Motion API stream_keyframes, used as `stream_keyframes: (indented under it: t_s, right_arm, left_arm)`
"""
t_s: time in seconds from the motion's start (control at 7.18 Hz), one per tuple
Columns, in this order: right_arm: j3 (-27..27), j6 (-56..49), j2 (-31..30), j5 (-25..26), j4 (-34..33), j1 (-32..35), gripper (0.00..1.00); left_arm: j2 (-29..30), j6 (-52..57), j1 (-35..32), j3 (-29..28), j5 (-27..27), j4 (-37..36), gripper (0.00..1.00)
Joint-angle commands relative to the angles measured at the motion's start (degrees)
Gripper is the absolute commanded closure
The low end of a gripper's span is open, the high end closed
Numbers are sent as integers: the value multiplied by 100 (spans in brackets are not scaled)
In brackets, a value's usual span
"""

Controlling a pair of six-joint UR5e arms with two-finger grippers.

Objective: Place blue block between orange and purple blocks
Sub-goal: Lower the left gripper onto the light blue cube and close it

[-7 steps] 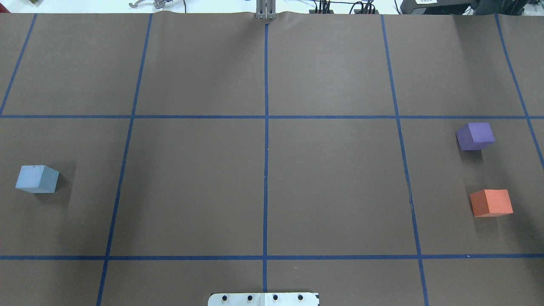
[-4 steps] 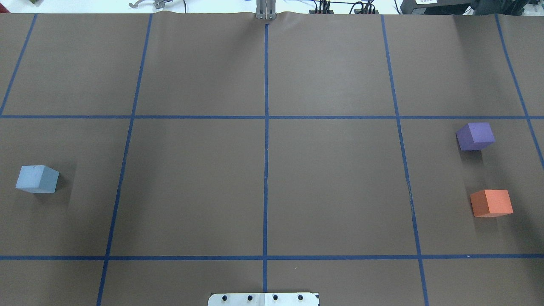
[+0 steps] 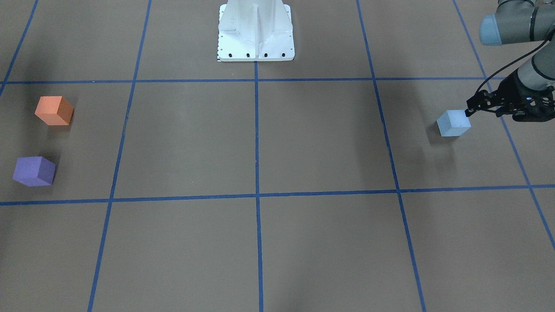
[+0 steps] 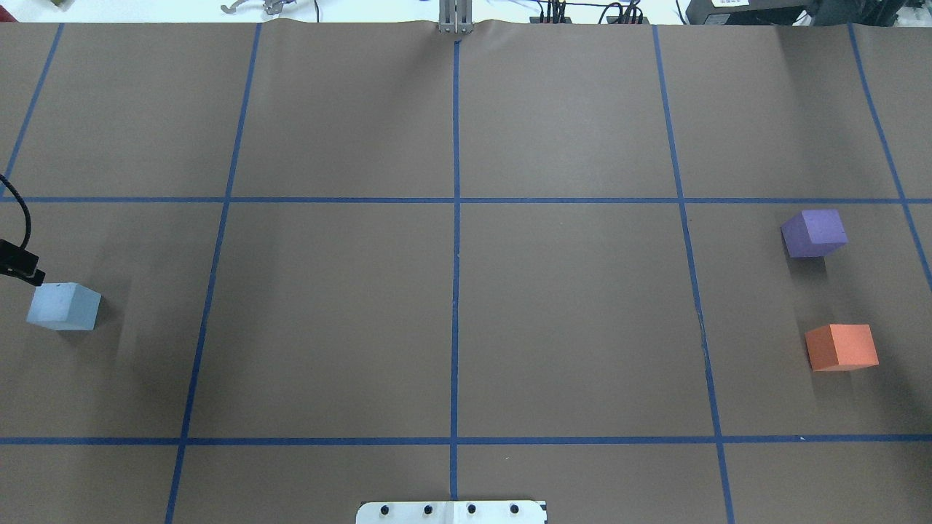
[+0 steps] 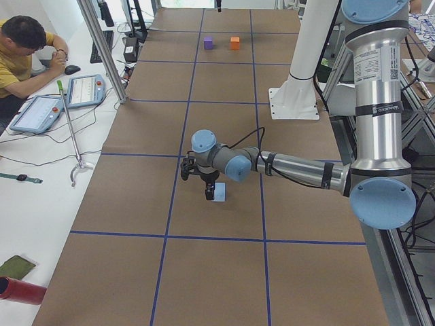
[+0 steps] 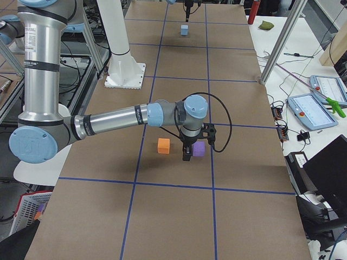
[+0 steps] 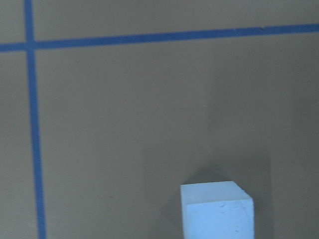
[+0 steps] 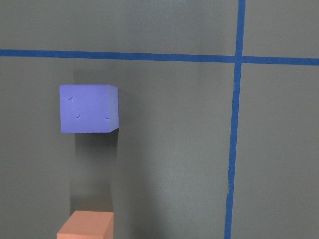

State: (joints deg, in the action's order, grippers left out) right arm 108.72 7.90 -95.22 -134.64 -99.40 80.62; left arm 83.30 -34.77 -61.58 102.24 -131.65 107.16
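The next move is for my left gripper to close on the light blue block [image 3: 453, 123] [image 7: 218, 213], with its fingers on the side facing the orange block and on the opposite side.
The light blue block [image 3: 453, 123] sits at the table's left side in the overhead view [image 4: 64, 307]. My left gripper [image 3: 481, 108] hovers just beside and above it, looks open and holds nothing; one fingertip [image 4: 29, 275] shows at the overhead view's edge. The left wrist view shows the blue block [image 7: 217, 211] at the bottom. The purple block [image 4: 815, 233] and orange block [image 4: 842, 347] sit apart at the far right. My right gripper [image 6: 187, 154] hangs over them by the purple block [image 6: 199, 149]; I cannot tell its state.
Blue tape lines [image 4: 456, 255] divide the brown table into a grid. The white robot base plate [image 3: 256, 43] stands at the robot's edge. An operator [image 5: 27, 54] sits with tablets beside the table on the far side from the robot.
My left gripper has come into the overhead view at the left edge, next to the blue block. The three blocks have not moved.
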Motion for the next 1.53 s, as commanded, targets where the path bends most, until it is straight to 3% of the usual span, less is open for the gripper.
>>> stream_keyframes:
  t_s: [0.0,0.28,0.56,0.98,1.11,1.25,1.39]
  right_arm:
    - [-9,-16,-6,-1,0,-64,0]
    - [8,-34,3,-1,0,-73,0]
    - [8,-34,3,-10,0,-82,0]
    - [-9,-34,3,-10,0,-134,0]
    - [-9,-34,3,-10,0,-230,0]
    - [-9,-34,3,-10,0,-249,0]
    - [-1,-25,3,-10,0,-266,0]
  left_arm:
    - [37,-109,268,-117,-1,50,0]
    - [134,-100,443,-143,7,50,0]
    - [266,-109,743,-423,288,207,0]
    - [424,-109,832,-863,298,446,1]
    - [433,-231,841,-855,298,446,17]
    - [442,-902,884,-803,289,446,75]
    - [529,-1074,954,-811,298,428,100]
